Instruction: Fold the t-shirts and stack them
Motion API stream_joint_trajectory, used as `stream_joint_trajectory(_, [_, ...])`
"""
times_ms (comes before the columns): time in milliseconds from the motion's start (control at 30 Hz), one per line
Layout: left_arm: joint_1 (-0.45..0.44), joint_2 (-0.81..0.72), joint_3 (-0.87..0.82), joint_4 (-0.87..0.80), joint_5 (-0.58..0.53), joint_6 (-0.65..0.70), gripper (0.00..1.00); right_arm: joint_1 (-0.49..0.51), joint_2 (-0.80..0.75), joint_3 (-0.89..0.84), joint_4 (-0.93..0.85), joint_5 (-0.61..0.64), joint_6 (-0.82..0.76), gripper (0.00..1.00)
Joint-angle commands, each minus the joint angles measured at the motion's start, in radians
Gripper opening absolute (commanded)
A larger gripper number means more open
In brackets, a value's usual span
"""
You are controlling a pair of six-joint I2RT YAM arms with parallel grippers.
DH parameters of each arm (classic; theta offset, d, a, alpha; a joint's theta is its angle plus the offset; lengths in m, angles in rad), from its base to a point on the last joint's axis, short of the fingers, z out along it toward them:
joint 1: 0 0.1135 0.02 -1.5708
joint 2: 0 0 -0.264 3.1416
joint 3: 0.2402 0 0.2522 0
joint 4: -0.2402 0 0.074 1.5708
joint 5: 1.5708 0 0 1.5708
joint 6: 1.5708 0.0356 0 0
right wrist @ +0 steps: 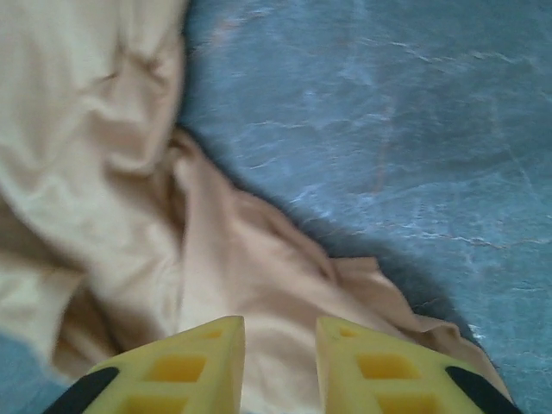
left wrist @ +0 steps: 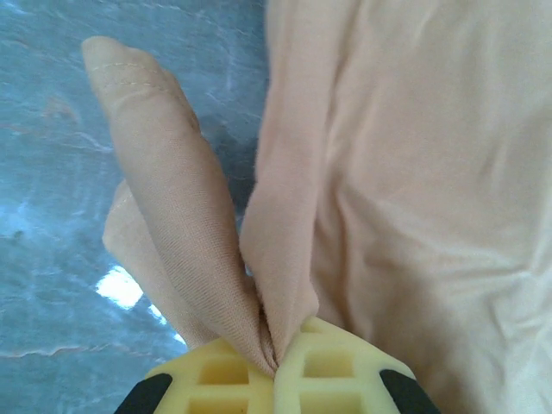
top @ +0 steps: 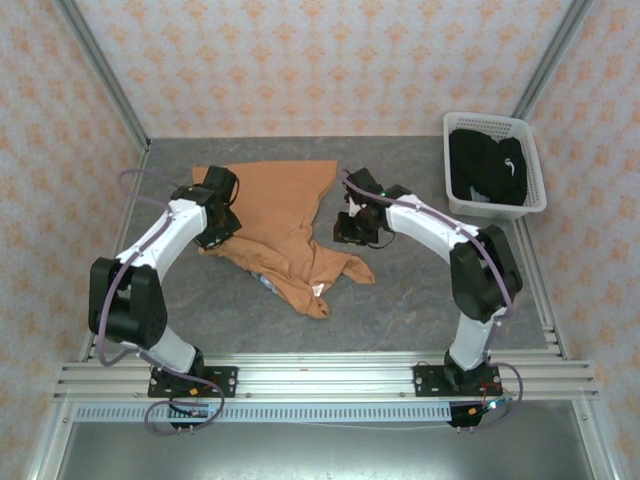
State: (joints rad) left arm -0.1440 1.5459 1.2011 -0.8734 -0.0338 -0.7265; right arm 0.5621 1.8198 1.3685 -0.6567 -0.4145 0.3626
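My right gripper needs to grab the far hem corner (top: pixel 331 167) and flip the orange-tan t-shirt over, as it lies plain side up with its near end bunched.
An orange-tan t-shirt (top: pixel 280 215) lies crumpled on the grey table between the two arms, its plain side up. My left gripper (top: pixel 222 222) sits at the shirt's left edge. In the left wrist view the left gripper (left wrist: pixel 278 366) is shut on a pinched fold of the orange cloth (left wrist: pixel 285 259). My right gripper (top: pixel 352 228) hovers at the shirt's right side. In the right wrist view its yellow fingers (right wrist: pixel 280 345) stand apart, open, over the orange cloth (right wrist: pixel 103 129) below. A black t-shirt (top: pixel 487 168) with a white mark lies in the basket.
The white slotted basket (top: pixel 537 175) stands at the back right corner of the table. Bare grey tabletop (top: pixel 420 290) lies in front of and to the right of the orange shirt. Patterned walls close in the back and sides.
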Motion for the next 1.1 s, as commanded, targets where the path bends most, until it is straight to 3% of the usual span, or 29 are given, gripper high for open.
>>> stream_joint_trajectory(0, [-0.013,-0.071,-0.019,-0.111,-0.118,0.018,0.13,-0.001,0.005,0.003,-0.031,0.134,0.040,0.35])
stream_joint_trajectory(100, [-0.068,-0.130,-0.029,-0.107,-0.113,0.038,0.34,-0.012,-0.004,-0.031,-0.028,0.134,0.048,0.41])
stream_joint_trajectory(200, [-0.171,-0.123,-0.035,-0.059,-0.017,0.049,0.45,-0.013,0.006,-0.065,-0.024,0.067,0.024,0.41])
stream_joint_trajectory(333, [-0.293,-0.048,-0.009,-0.049,0.018,-0.015,0.50,-0.008,0.049,-0.117,-0.039,-0.011,-0.001,0.41])
stream_joint_trajectory(433, [-0.358,-0.015,-0.009,0.052,0.121,-0.050,0.52,0.007,0.063,-0.151,-0.038,-0.031,-0.031,0.41])
stream_joint_trajectory(533, [-0.415,0.028,0.018,0.065,0.149,-0.060,0.52,0.030,0.075,-0.159,-0.034,-0.098,-0.066,0.32])
stream_joint_trajectory(700, [-0.405,0.025,-0.013,0.066,0.144,-0.068,0.53,0.104,0.077,-0.163,0.022,-0.259,-0.088,0.18])
stream_joint_trajectory(867, [-0.405,-0.010,-0.045,0.052,0.158,-0.049,0.56,0.160,0.036,-0.214,0.316,-0.550,0.070,0.16])
stream_joint_trajectory(933, [-0.406,-0.039,-0.076,0.072,0.183,-0.043,0.56,0.146,0.008,-0.220,0.355,-0.516,0.100,0.20])
stream_joint_trajectory(1067, [-0.446,-0.067,-0.102,0.105,0.253,0.026,0.59,0.022,-0.092,-0.292,0.379,-0.347,0.176,0.38])
